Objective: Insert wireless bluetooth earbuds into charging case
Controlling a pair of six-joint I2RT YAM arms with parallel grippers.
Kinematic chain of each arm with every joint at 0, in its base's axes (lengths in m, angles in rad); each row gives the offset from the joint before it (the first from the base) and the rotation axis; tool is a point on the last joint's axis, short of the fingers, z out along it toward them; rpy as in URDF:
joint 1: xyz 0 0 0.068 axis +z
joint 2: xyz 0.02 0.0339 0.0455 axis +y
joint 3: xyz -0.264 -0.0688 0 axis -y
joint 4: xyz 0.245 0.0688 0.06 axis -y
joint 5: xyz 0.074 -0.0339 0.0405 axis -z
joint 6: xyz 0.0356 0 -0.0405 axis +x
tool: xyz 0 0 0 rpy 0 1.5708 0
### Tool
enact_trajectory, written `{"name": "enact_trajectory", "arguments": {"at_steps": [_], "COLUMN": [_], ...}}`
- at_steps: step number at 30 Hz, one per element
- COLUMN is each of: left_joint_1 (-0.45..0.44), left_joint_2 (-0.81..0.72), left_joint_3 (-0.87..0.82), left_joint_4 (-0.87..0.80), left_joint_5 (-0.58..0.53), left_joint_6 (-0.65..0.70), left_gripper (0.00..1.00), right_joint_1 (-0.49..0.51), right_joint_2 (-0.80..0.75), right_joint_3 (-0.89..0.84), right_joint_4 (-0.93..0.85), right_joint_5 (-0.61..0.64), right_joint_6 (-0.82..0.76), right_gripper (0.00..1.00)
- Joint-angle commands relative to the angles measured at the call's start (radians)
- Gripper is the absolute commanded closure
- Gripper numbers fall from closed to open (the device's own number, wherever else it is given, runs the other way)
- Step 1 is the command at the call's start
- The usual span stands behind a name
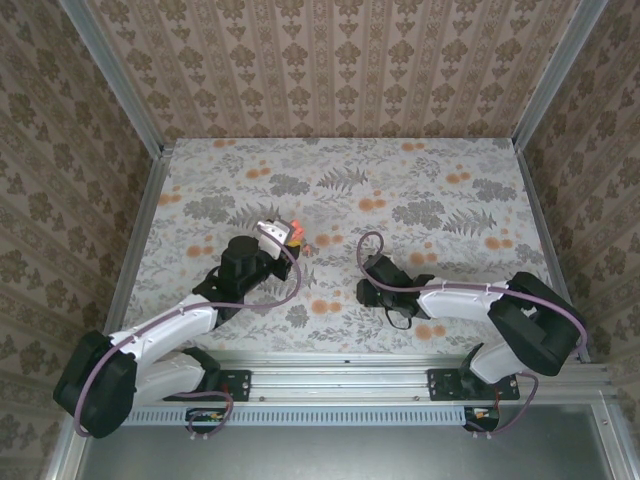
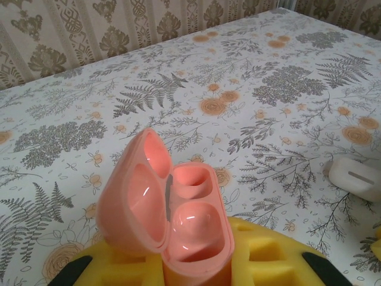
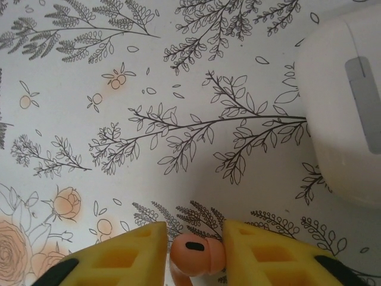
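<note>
The earbud's stem slants toward one finger of the robot's right gripper, so that gripper should open, back up and take the earbud's head point(image 3: 197, 254) with the stem pointing ahead.
A coral-pink charging case point(image 2: 190, 232) stands upright with its lid swung open to the left and both wells empty. My left gripper point(image 2: 196, 268) is shut on it between yellow foam fingers point(image 2: 268, 256), and in the top view it point(image 1: 285, 237) holds the case point(image 1: 296, 232) above the table's middle. In the right wrist view a coral-pink earbud point(image 3: 196, 255) is held above the cloth between my right gripper's point(image 3: 193, 256) yellow fingers point(image 3: 128, 256). The jaws stand slightly apart, with a thin gap on the bud's left side. From above, the right gripper point(image 1: 370, 290) sits low over the table.
A white case point(image 3: 342, 113), shut, lies on the flowered cloth just beyond the right gripper, and it point(image 2: 356, 177) also lies at the right edge of the left wrist view. Patterned walls enclose the table point(image 1: 420, 190) on three sides.
</note>
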Motion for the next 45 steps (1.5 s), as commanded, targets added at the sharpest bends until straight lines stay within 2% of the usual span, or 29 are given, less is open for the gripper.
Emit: {"name": "enact_trajectory", "arguments": {"at_steps": [1,6,12,19,24,33,45], "left_joint_1": [0.008,0.009,0.011,0.011,0.014,0.020,0.026], "left_joint_2": [-0.016,-0.021,-0.029,-0.029,-0.029,-0.030,-0.038], "left_joint_3": [0.007,0.022,0.032,0.043,0.044,0.051,0.044], "left_joint_4": [-0.030,-0.061,-0.084,-0.112,-0.116,-0.129,-0.148], "left_joint_5": [-0.014,-0.016,-0.013,-0.009,-0.009,-0.009,-0.015], "left_joint_6": [0.019,0.025,0.015,0.005,0.001,0.008,0.008], "left_gripper": [0.83,0.83,0.83,0.83,0.83,0.83,0.82], "right_joint_1": [0.005,0.004,-0.053,-0.141,-0.146,-0.146,-0.148], "right_joint_2": [-0.002,-0.036,-0.066,0.066,0.196,0.399,0.502], "right_joint_3": [0.051,0.151,0.324,0.539,0.649,0.778,0.797], "right_joint_4": [-0.100,-0.295,-0.632,-0.967,-1.002,-0.997,-1.013], "right_joint_5": [0.019,0.016,-0.052,-0.177,-0.262,-0.304,-0.313], "right_joint_6": [0.016,-0.017,-0.103,-0.062,-0.057,-0.117,-0.131], "right_gripper": [0.64,0.54,0.54,0.52,0.52,0.54,0.54]}}
